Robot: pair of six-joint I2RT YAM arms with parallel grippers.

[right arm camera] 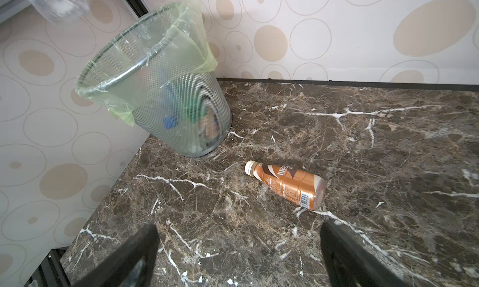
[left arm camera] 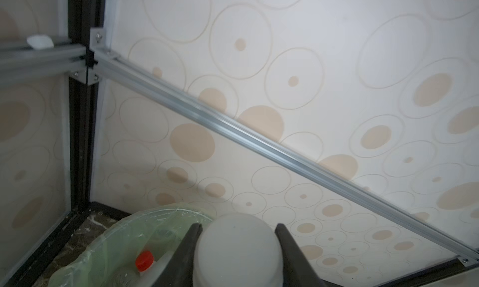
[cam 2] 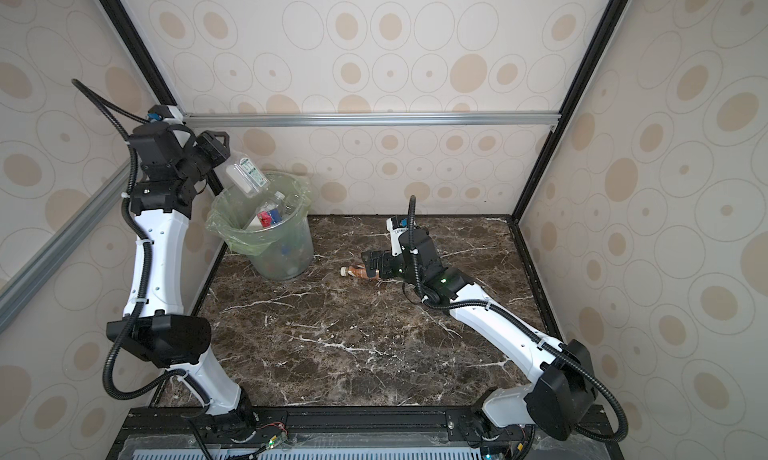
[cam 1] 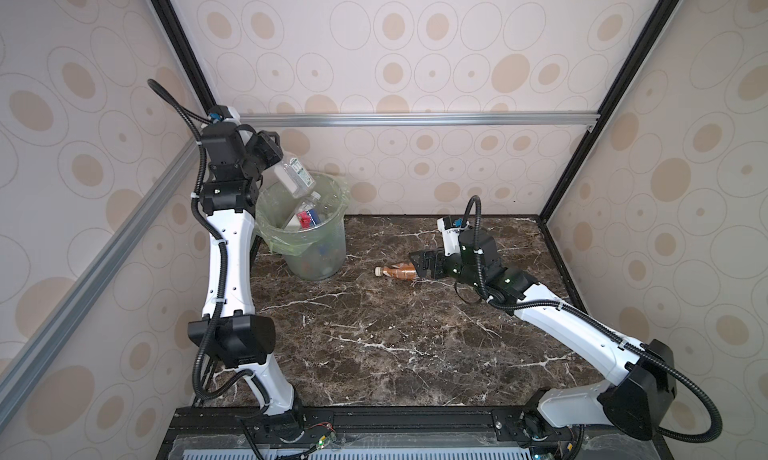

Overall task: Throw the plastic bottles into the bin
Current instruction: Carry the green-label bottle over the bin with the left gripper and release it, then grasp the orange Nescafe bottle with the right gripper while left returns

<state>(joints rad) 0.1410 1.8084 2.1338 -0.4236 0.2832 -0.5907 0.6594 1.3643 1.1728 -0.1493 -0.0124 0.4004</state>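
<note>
The robot's right gripper will grip the lower body (cam 1: pixel 411 273) (right arm camera: pixel 301 187) of the brown-labelled bottle, close to its base, because the cap end should stay free.
My left gripper (cam 1: pixel 279 163) is raised over the bin (cam 1: pixel 322 254), a mesh wastebasket with a green liner at the back left. Its fingers (left arm camera: pixel 193 236) lie against both sides of a clear bottle (cam 1: pixel 293 176) with a green-white label, tilted down toward the bin's mouth. The bottle's pale base (left arm camera: pixel 238 249) fills the gap between the fingers. Several bottles lie in the bin, one with a red label (cam 1: pixel 305 219). A brown-labelled bottle (right arm camera: pixel 287 184) lies on its side on the marble top. My right gripper (right arm camera: pixel 238 224) hovers open just behind its base, nothing between the fingers.
The bin (right arm camera: pixel 160 96) stands in the back left corner against the patterned walls. An aluminium rail (cam 1: pixel 415 119) runs across the back wall above it. The dark marble table (cam 1: pixel 374 345) carries only the bin and the brown-labelled bottle (cam 2: pixel 357 272).
</note>
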